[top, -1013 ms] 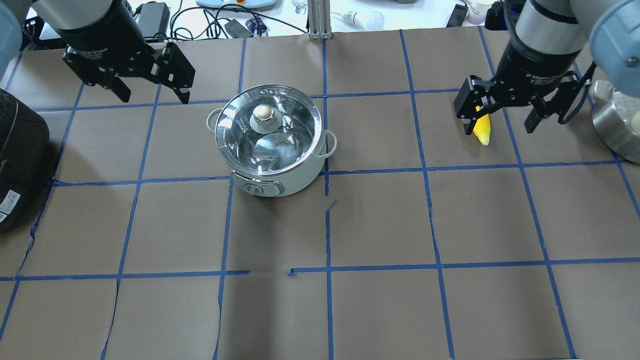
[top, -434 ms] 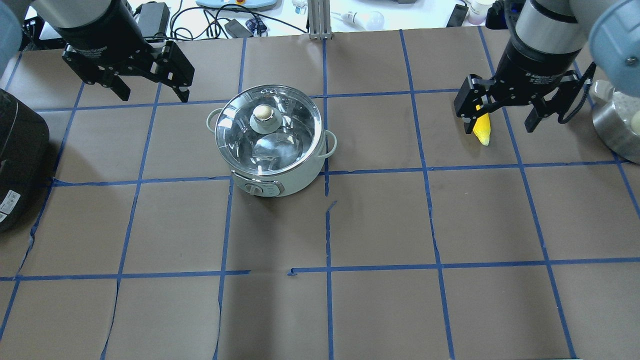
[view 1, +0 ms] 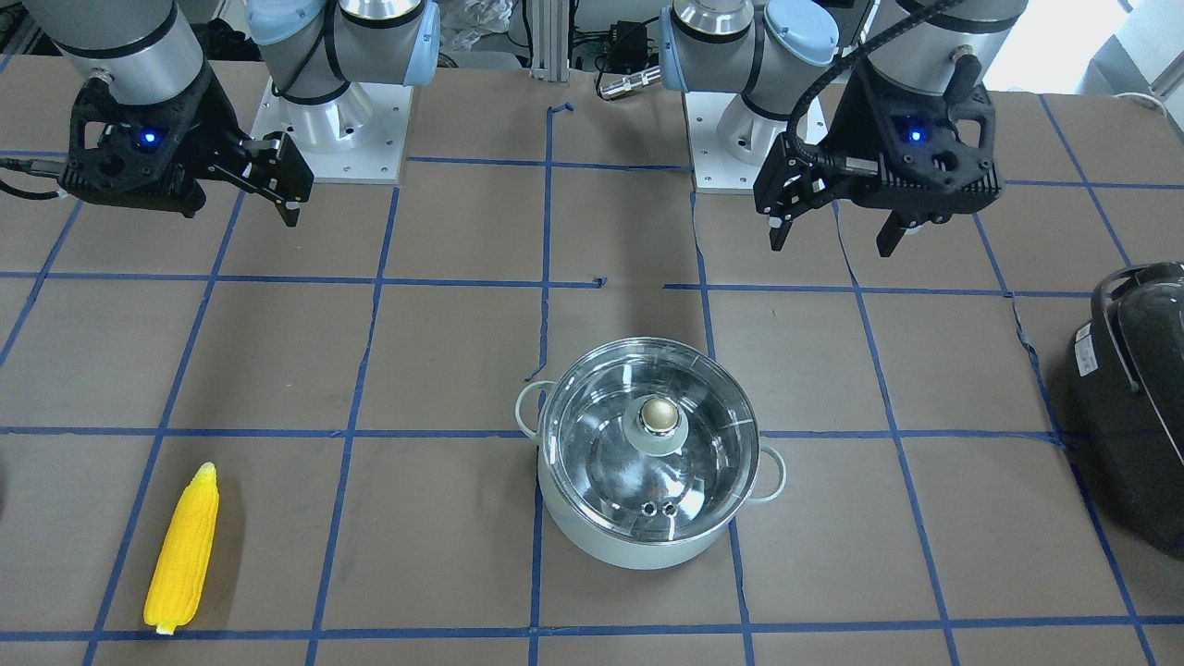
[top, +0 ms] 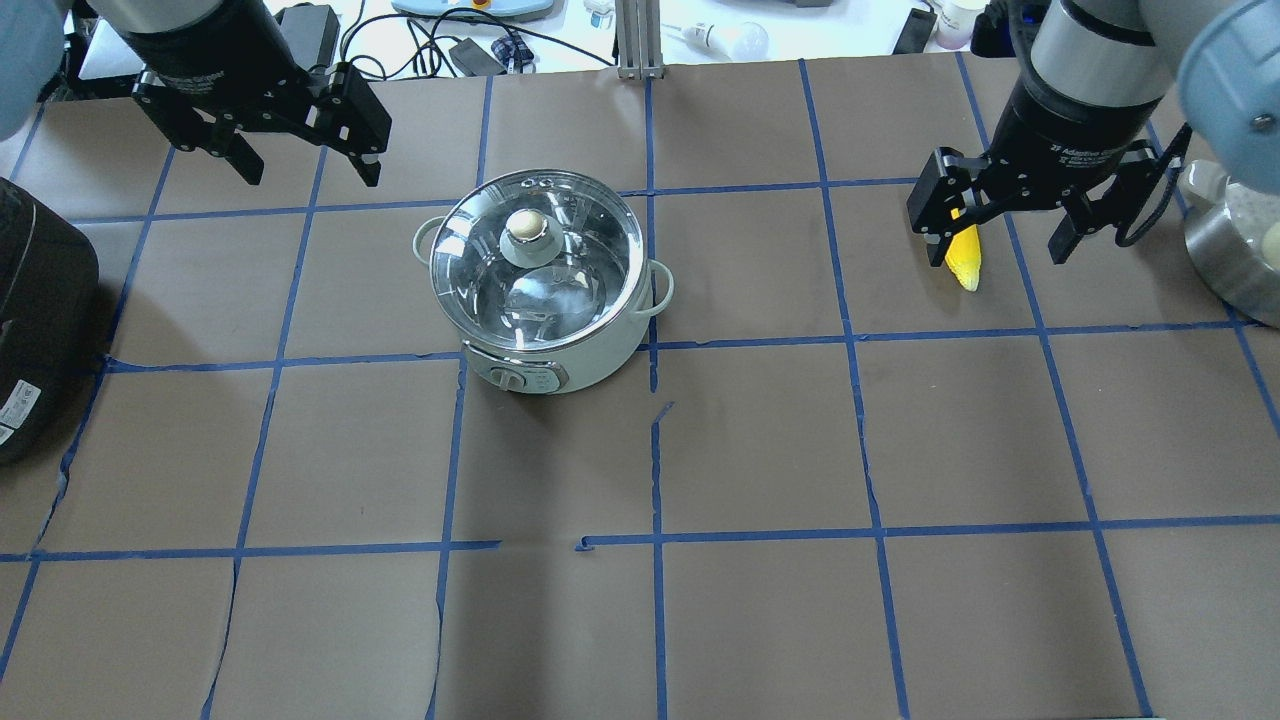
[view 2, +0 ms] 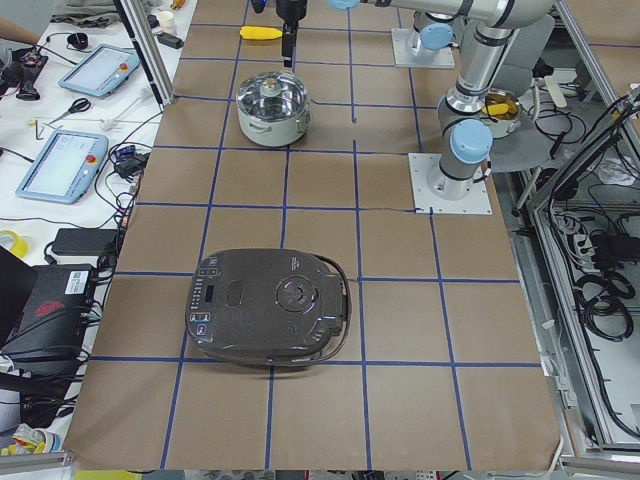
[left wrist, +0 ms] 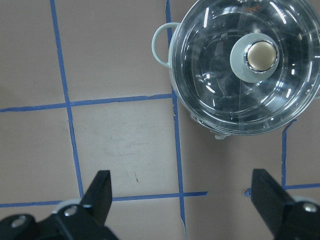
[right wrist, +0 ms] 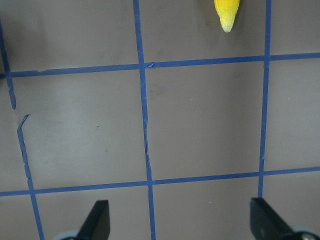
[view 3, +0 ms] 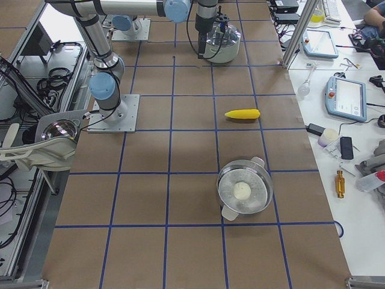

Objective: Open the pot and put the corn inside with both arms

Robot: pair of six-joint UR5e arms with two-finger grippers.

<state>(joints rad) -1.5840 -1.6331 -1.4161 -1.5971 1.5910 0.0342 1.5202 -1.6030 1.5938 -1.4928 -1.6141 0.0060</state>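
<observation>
The robot's left gripper should close on the brass-coloured knob (view 1: pixel 659 415) (left wrist: pixel 261 55) of the glass lid, since the pale green pot should be opened for the corn.
The pale green pot (top: pixel 545 340) stands left of the table's middle with its glass lid (top: pixel 500 300) on and the brass-coloured knob (top: pixel 527 228) on top; it also shows in the front view (view 1: pixel 638 546) and the left wrist view (left wrist: pixel 200 107). My left gripper (top: pixel 308 170) is open and empty, up in the air to the far left of the pot; its fingers (left wrist: pixel 100 187) frame bare table. The yellow corn (view 1: pixel 182 550) lies flat at the right. My right gripper (top: pixel 998 245) is open high over bare table, well short of the corn, and only the corn's tip (right wrist: pixel 227 12) shows at the top edge of the right wrist view.
A black rounded appliance (top: pixel 40 300) sits at the table's left edge. A second steel pot (top: pixel 1235 260) without a lid stands at the right edge. The brown table (top: pixel 760 450) has a blue tape grid. Cables and devices lie beyond the far edge.
My left gripper has moved a little toward the table's far edge, still open. My right gripper has hardly moved. Pot and corn lie as before.
</observation>
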